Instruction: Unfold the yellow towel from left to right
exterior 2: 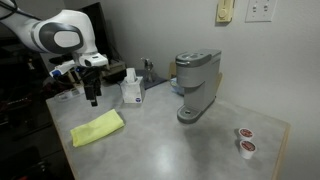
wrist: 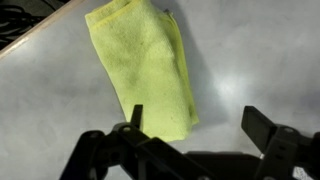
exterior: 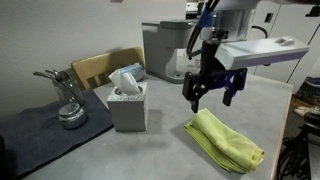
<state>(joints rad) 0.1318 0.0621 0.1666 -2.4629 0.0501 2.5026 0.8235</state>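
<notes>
The robot's gripper will close on the middle of the long edge (exterior: 209, 132) (wrist: 179, 82) of the yellow towel's top layer, on the side of the towel toward the tissue box.
The yellow towel (exterior: 224, 141) lies folded on the grey table, seen in both exterior views (exterior 2: 98, 129). In the wrist view the towel (wrist: 144, 66) stretches from the top centre down toward my left finger. My gripper (exterior: 213, 98) hangs open and empty above the table, just above the towel's far end. In an exterior view the gripper (exterior 2: 93, 99) is above the towel's far end. In the wrist view my gripper (wrist: 200, 125) has its fingers spread wide, one finger over the towel's lower edge, the other over bare table.
A grey tissue box (exterior: 128, 105) stands near the towel. A coffee machine (exterior 2: 196, 86) stands mid-table. Two small cups (exterior 2: 243, 140) sit near the far corner. Metal items (exterior: 68, 105) rest on a dark mat. The table edge (wrist: 40, 35) runs close to the towel.
</notes>
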